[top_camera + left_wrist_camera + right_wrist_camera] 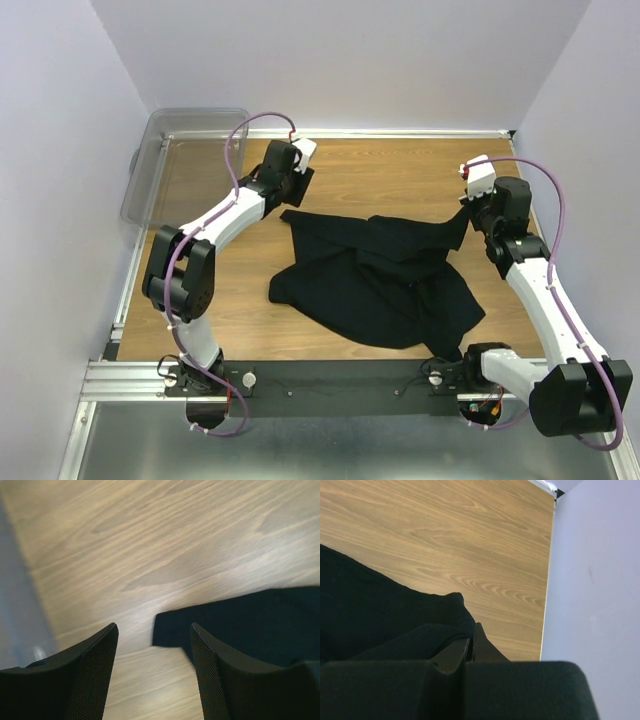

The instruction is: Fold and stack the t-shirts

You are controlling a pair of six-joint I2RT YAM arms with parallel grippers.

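Observation:
My right gripper holds one corner of the black t-shirt. Next, my left gripper will close on the black t-shirt's loose corner [288, 215] [161, 630] nearest the clear plastic bin, opposite that held corner.
A black t-shirt [380, 275] lies crumpled in the middle of the wooden table. My left gripper [297, 187] is open and empty, hovering just above and left of the shirt's upper left corner [170, 625]; bare wood shows between its fingers [95, 675]. My right gripper [470, 212] is shut on the shirt's upper right corner [445, 615], with cloth pinched between the closed fingers and the fabric pulled taut toward it. No white neck tag shows.
A clear plastic bin [180, 160] stands at the table's back left corner, beside my left arm. The lavender wall [595, 570] runs close along the right of my right gripper. A black strip [330, 380] lines the near edge.

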